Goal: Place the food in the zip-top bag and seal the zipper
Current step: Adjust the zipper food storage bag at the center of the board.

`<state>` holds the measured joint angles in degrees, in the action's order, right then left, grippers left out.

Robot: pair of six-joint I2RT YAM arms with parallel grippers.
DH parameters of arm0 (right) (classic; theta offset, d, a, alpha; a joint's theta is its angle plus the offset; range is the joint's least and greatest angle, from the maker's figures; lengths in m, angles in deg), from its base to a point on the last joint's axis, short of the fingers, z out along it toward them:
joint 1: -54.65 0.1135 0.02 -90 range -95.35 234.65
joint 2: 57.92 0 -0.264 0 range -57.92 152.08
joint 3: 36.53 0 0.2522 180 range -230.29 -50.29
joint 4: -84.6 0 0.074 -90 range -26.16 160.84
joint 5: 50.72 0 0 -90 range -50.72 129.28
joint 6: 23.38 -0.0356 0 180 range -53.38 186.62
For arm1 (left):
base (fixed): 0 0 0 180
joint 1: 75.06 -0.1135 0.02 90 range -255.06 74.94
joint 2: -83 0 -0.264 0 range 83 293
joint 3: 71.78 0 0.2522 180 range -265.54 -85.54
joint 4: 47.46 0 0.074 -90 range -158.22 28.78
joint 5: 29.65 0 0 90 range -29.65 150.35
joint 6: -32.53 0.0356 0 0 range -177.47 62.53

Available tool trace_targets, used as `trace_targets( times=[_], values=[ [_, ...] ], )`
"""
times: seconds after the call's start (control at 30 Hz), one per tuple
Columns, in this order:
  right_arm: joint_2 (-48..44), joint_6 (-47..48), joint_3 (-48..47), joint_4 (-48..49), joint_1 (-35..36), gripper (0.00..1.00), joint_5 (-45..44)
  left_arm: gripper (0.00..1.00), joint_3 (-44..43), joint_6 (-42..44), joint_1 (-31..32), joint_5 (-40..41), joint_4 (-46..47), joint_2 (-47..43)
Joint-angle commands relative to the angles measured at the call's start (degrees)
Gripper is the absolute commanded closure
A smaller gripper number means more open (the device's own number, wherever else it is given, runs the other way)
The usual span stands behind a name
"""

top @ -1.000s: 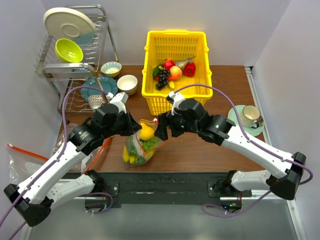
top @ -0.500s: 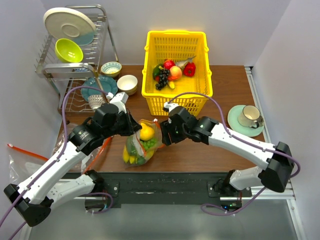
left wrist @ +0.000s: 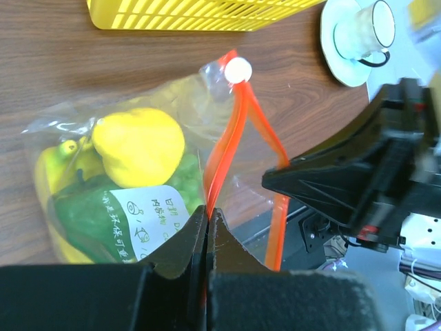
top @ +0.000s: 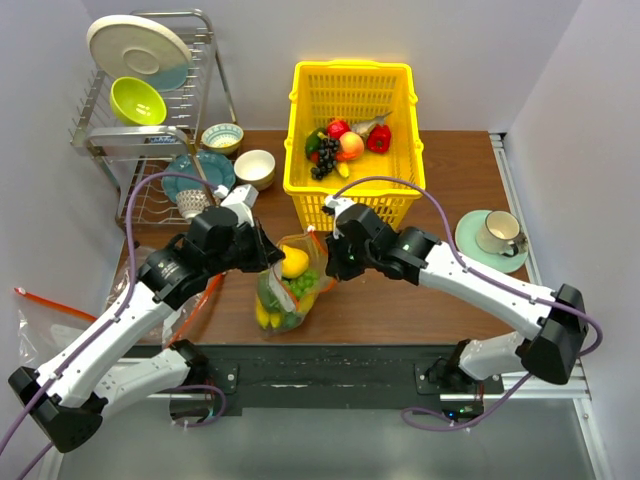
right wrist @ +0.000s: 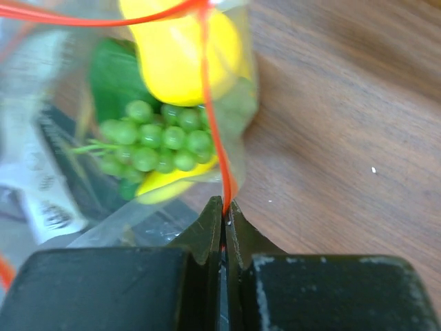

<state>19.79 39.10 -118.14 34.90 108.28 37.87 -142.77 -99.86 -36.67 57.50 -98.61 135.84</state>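
The zipper's two orange-red strips gape apart, one in each gripper, so the robot's left gripper needs to open and pinch both strips together (left wrist: 278, 210) before the robot seals the bag.
The zip-top bag (top: 288, 292) hangs between my two grippers over the table's near middle. It holds the food: a yellow pear-like fruit (top: 294, 263), green grapes (top: 300, 288) and a banana bunch (top: 262, 318). My left gripper (top: 272, 256) is shut on the orange-red zipper (left wrist: 231, 131) at the bag's left end, with the white slider (left wrist: 238, 69) farther back and to the right. The left wrist view also shows the green vegetable piece (left wrist: 86, 214) beside the bag's label. My right gripper (right wrist: 224, 203) is shut on the zipper (right wrist: 212, 124) at the right end, with the grapes (right wrist: 155, 145) just beyond.
A yellow basket (top: 352, 68) with more toy produce stands right behind the bag. A dish rack (top: 150, 90) and bowls (top: 255, 165) are at the back left. A cup on a saucer (top: 497, 235) is at the right. Another clear bag (top: 40, 320) lies off the table's left edge.
My right gripper moved down at the bag's right end and shut on the zipper. The bag now hangs more upright between both grippers. The left gripper kept its grip.
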Motion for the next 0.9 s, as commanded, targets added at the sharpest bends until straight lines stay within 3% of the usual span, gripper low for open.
trace_targets(
  times=[0.0,0.4,0.63,0.87],
  values=[
    [-4.1,-1.6,-4.3,1.6,0.1,1.0,3.3,1.0,-2.6,0.7,0.3,-2.9,3.0,-0.1],
    [-9.3,-5.7,-3.5,4.6,0.2,1.0,8.8,1.0,0.5,-0.2,0.2,-11.7,13.2,2.3],
    [-16.0,-11.1,1.9,10.6,0.1,1.0,4.1,1.0,-0.1,1.3,0.5,-18.2,20.1,5.8],
    [-19.2,-18.4,8.4,16.3,0.1,1.0,-1.2,0.83,-1.0,5.9,0.5,-24.5,24.3,9.1]
  ],
)
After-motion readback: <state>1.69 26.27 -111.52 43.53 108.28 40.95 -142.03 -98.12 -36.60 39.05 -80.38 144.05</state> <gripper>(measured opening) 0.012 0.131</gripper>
